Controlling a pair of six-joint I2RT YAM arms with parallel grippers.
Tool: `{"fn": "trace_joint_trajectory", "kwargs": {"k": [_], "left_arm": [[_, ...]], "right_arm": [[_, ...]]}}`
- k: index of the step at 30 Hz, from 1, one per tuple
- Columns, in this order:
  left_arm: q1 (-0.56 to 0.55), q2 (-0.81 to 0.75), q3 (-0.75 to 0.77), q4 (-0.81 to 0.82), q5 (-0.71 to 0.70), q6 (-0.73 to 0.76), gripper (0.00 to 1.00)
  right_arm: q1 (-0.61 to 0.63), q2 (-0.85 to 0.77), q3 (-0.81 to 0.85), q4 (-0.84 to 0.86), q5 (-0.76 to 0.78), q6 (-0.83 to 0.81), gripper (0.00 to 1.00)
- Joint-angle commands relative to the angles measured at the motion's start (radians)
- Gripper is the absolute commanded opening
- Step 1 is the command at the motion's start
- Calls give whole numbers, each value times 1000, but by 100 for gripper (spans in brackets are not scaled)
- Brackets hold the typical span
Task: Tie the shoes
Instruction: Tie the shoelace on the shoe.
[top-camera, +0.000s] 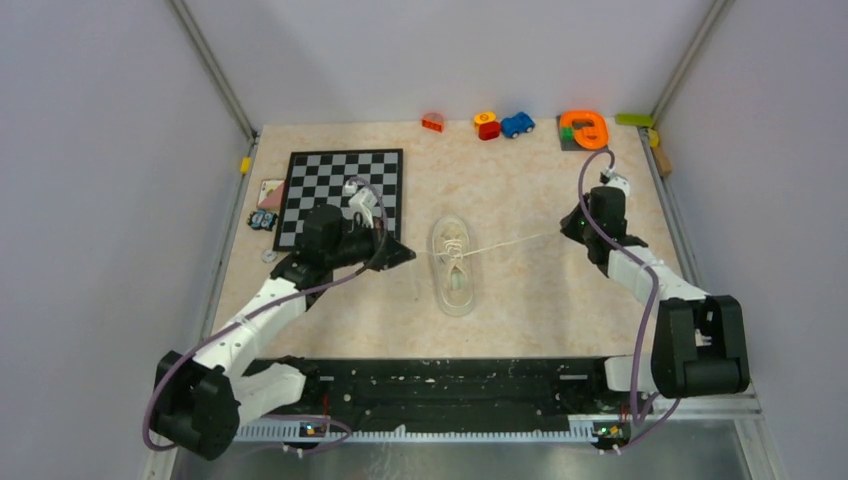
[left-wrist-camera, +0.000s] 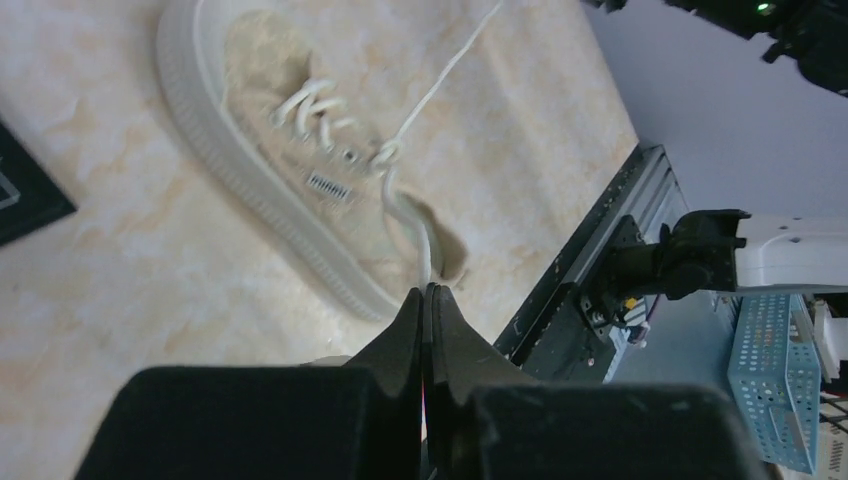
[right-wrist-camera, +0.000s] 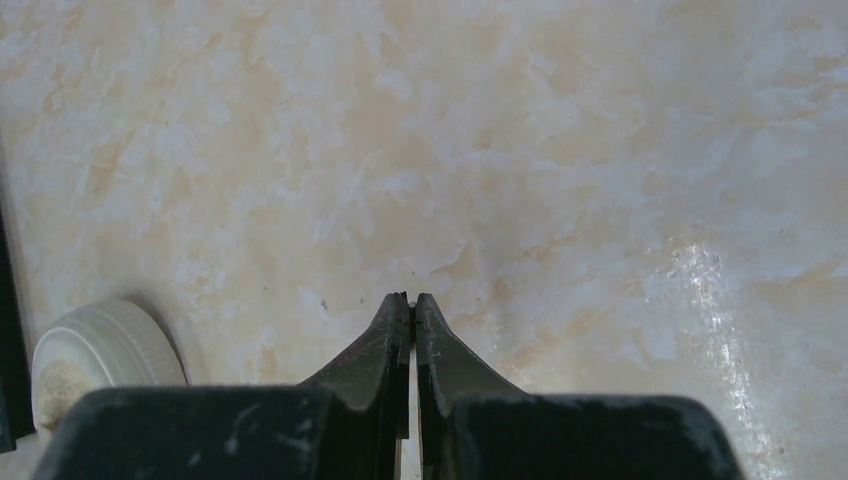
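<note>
I can see my right gripper holds the taut lace far from the knot, so I will open it and take the lace close beside the knot (top-camera: 472, 252).
The cream sneaker (top-camera: 452, 268) lies in the middle of the table, toe toward the far side. It also shows in the left wrist view (left-wrist-camera: 300, 160). My left gripper (top-camera: 405, 255) is just left of the sneaker and shut on a white lace (left-wrist-camera: 425, 250) that runs from the knot down into its jaws (left-wrist-camera: 428, 290). My right gripper (top-camera: 568, 232) is to the right, shut on the other lace (top-camera: 515, 241), which stretches taut from the shoe. In the right wrist view the gripper (right-wrist-camera: 411, 300) is shut, with a white speck at the tips.
A chessboard (top-camera: 345, 195) lies back left with cards (top-camera: 268, 192) beside it. Small toys (top-camera: 517, 124) and an orange piece (top-camera: 583, 128) line the far edge. A black rail (top-camera: 440, 385) runs along the front. A pale ribbed round shape (right-wrist-camera: 95, 355) sits low left in the right wrist view.
</note>
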Motion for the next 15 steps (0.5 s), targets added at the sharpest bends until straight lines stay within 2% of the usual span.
{"fn": "trace_joint_trajectory", "kwargs": {"k": [1, 5, 6, 8, 9, 11, 15], "left_arm": [[-92, 60, 136, -63, 7, 74, 0], [-178, 169, 232, -69, 20, 81, 0], [-199, 197, 252, -68, 24, 81, 0], [-234, 248, 296, -67, 23, 77, 0], [-249, 263, 309, -63, 22, 73, 0], [-274, 290, 327, -51, 27, 62, 0], [-290, 327, 345, -36, 38, 45, 0]], "right_arm": [[9, -27, 47, -2, -58, -73, 0], [35, -9, 92, -14, -132, -92, 0], [42, -5, 101, -17, -145, -97, 4], [57, 1, 132, -57, -170, -117, 30], [64, -1, 145, -79, -178, -128, 36], [80, -20, 150, -98, -198, -150, 47], [93, -89, 116, -97, -317, -160, 58]]}}
